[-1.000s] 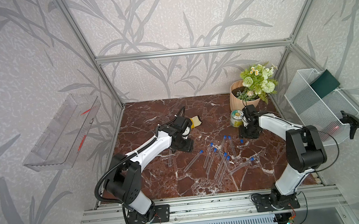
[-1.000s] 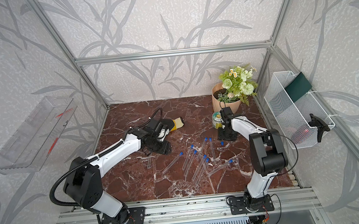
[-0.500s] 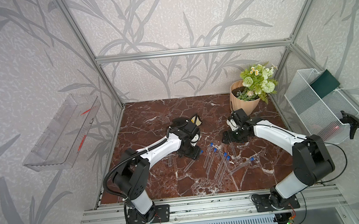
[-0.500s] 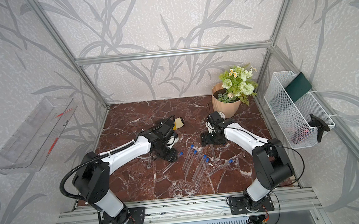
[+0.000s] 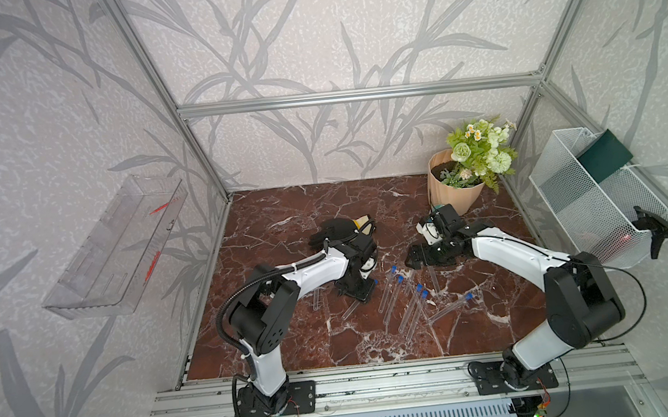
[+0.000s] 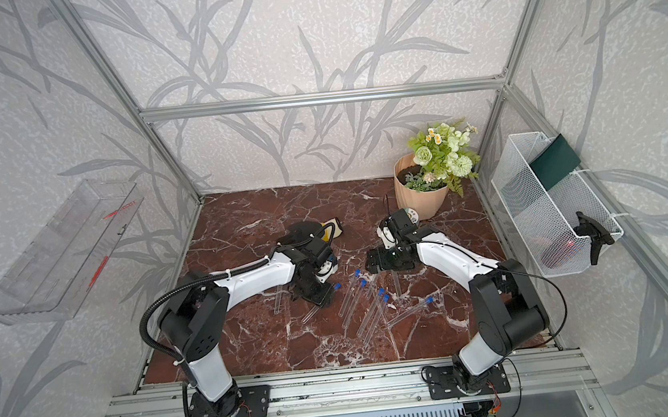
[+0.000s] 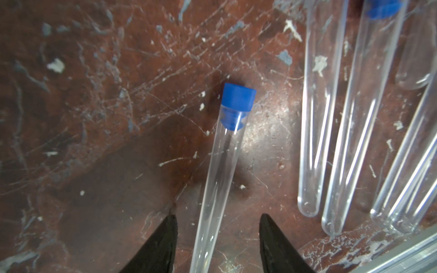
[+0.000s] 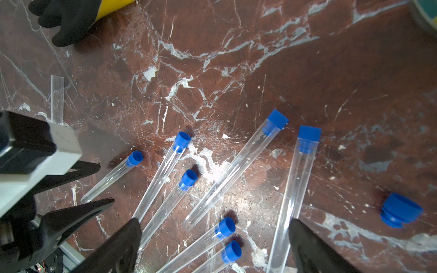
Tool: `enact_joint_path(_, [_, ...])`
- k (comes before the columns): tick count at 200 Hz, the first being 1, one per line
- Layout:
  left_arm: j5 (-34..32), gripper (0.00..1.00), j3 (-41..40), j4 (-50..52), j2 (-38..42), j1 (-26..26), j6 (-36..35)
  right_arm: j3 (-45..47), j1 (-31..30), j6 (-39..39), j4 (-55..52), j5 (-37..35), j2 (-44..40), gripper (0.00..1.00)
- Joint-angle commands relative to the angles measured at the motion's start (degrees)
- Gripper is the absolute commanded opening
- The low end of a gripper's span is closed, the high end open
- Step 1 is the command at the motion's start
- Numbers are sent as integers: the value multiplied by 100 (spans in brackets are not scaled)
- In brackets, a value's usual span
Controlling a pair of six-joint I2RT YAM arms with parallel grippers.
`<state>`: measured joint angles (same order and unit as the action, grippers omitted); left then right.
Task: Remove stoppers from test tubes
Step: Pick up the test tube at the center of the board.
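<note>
My right gripper needs to close on the blue stopper (image 5: 376,282) (image 8: 135,158) of the test tube between my left gripper's fingers, because that tube comes next for opening.
Several clear test tubes (image 5: 395,299) lie fanned out on the marble floor, most with blue stoppers (image 5: 400,279) in their mouths. My left gripper (image 7: 218,219) is open and straddles one stoppered tube (image 7: 217,165); both fingers stand clear of the glass, and its blue stopper (image 7: 238,97) lies ahead of the tips. In both top views this gripper (image 5: 357,293) points down at the left edge of the fan. My right gripper (image 8: 214,223) is wide open above the tubes' stoppered ends (image 8: 227,227), holding nothing. One loose stopper (image 8: 400,212) lies on the floor beside it.
A black glove (image 5: 332,230) with a yellow cuff lies behind the left arm. A flower pot (image 5: 453,189) stands at the back right, with a small tin (image 6: 410,214) beside it. A white wire basket (image 5: 599,200) hangs on the right wall, a clear tray (image 5: 119,247) on the left.
The left arm swung right and forward onto the leftmost stoppered tube, its jaws narrowing. The right arm moved left from the pot toward the tubes and opened wide.
</note>
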<state>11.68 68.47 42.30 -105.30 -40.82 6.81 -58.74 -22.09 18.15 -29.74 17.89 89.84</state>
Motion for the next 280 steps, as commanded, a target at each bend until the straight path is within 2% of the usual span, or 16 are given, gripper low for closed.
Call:
enact_joint_path(1, [-234,54,195,149,-97,-75,-226,-158,-15,-55,-23,46,-104,99])
enact_joint_path(91, [-543,38,210,106,-312,-207,-286,-125,201,4,5,93,-177,99])
enact_joint_path(125, [-563,25,224,120,-341,-242,-325,-108,343,72,20,144,-239,99])
enact_joint_path(228, [-560,11,254,114,-278,-304,-312,-41,365,163,125,305,-297,99])
enact_joint_path(280, [125,10,345,239,276,-122,-344,127,363,105,309,657,-475,99])
